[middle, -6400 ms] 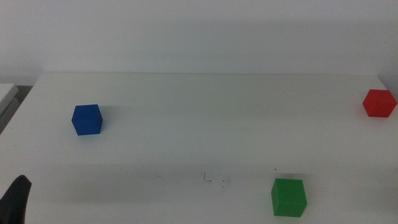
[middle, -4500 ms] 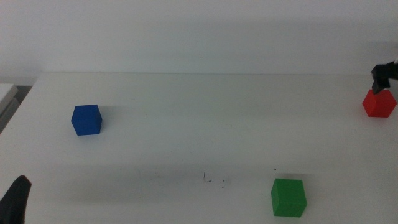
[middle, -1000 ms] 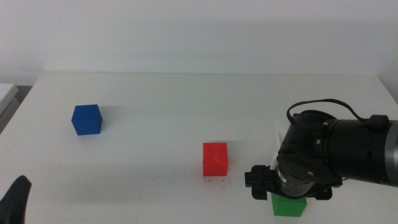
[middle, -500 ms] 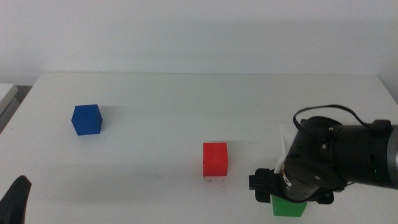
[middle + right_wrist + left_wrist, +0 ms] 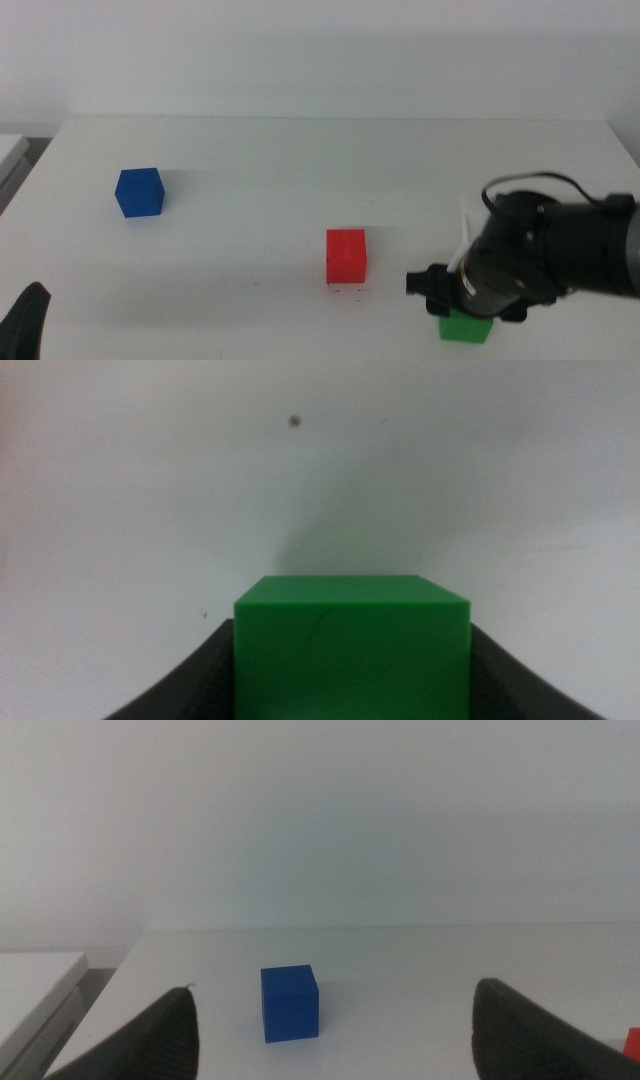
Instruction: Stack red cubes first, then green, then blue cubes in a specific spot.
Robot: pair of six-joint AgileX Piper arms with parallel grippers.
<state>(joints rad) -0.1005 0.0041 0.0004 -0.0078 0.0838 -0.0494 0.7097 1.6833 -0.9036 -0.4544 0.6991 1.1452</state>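
The robot's right gripper should release the green cube squarely on top of the red cube (image 5: 346,232) behind the dark specks.
The red cube (image 5: 346,256) stands on the white table just behind a few dark specks (image 5: 350,291) that mark the spot. The green cube (image 5: 465,328) is just being lifted off the table at the front right, mostly hidden under my right gripper (image 5: 462,312). In the right wrist view the green cube (image 5: 352,645) fills the gap between the jaws, which lie against both its sides. The blue cube (image 5: 139,191) sits alone at the far left and also shows in the left wrist view (image 5: 290,1004). My left gripper (image 5: 25,320) waits at the front left corner, open and empty.
The right arm's thick dark body (image 5: 545,262) and its cable cover the front right of the table. The table's left edge (image 5: 30,170) runs close to the blue cube. A sliver of the red cube (image 5: 634,1038) shows in the left wrist view.
The right arm carried the red cube from the far right to the specks, let it go, then came down over the green cube. Over the last second it sank slightly lower and to the right, then began to rise.
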